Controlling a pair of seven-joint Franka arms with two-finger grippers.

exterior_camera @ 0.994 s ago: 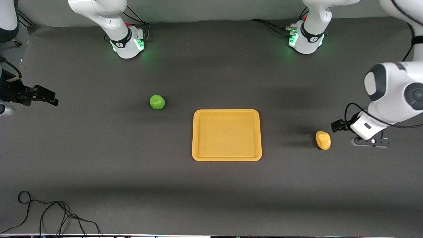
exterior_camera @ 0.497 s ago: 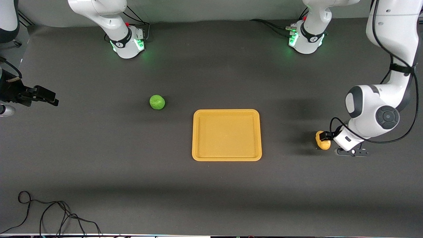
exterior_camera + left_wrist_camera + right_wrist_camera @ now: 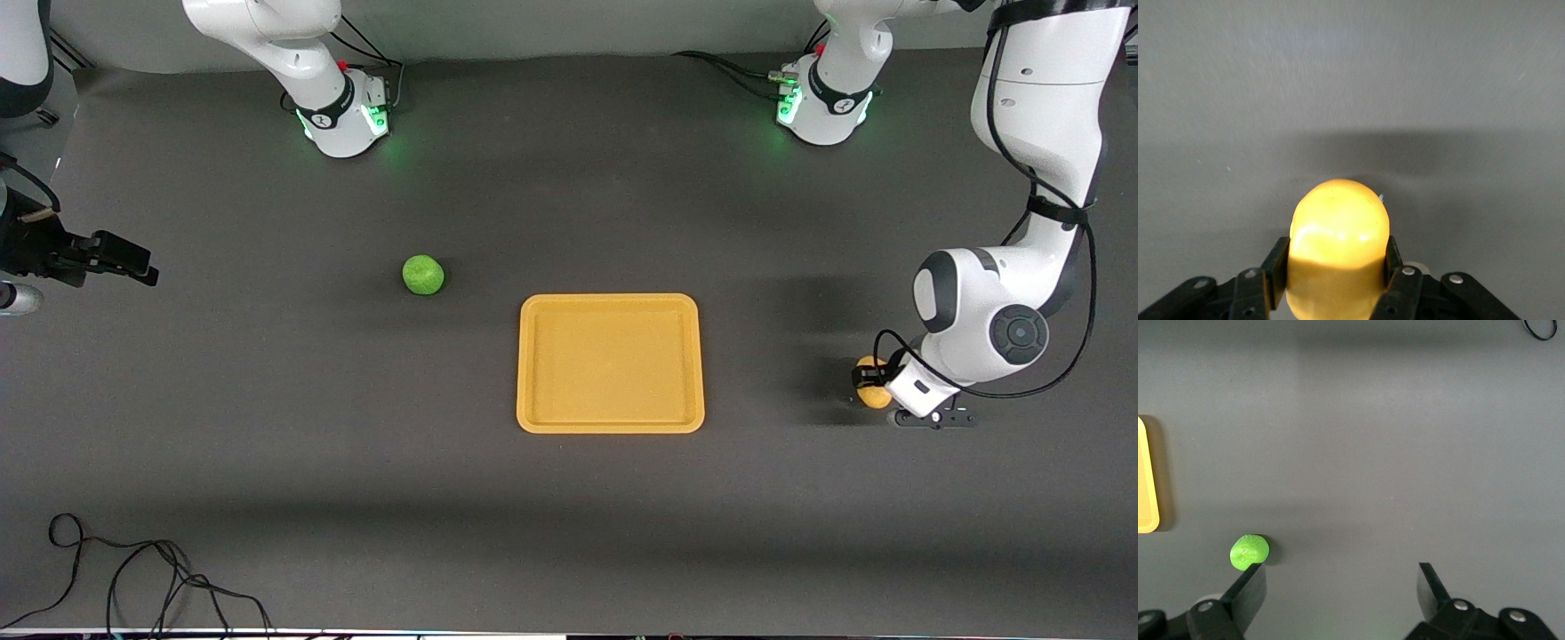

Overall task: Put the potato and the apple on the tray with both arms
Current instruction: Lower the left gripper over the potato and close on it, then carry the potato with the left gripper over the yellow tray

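Observation:
I will let go of the potato with my left gripper on the tray, just inside the rim (image 3: 674, 361) facing the left arm.
The yellow-orange potato (image 3: 877, 396) lies on the dark table toward the left arm's end, beside the tray (image 3: 610, 428). My left gripper (image 3: 875, 382) is down on it, its fingers pressed against both sides of the potato (image 3: 1338, 227). The left gripper (image 3: 1338, 250) is shut on it. The green apple (image 3: 423, 275) lies farther from the front camera than the tray, toward the right arm's end. My right gripper (image 3: 133, 260) hangs open and empty over the table's right-arm end. In the right wrist view the right gripper (image 3: 1338, 572) shows wide open. The apple (image 3: 1249, 553) shows by one fingertip there, and a strip of the tray (image 3: 1146, 480) at the edge.
A loose black cable (image 3: 133, 578) lies at the table's near edge toward the right arm's end; a loop of it also shows in the right wrist view (image 3: 1541, 328). The two green-lit arm bases (image 3: 347, 120) (image 3: 822, 111) stand along the table's farthest edge.
My left arm has swung down and in toward the tray, bringing its gripper onto the potato. The right arm, apple and tray have not moved.

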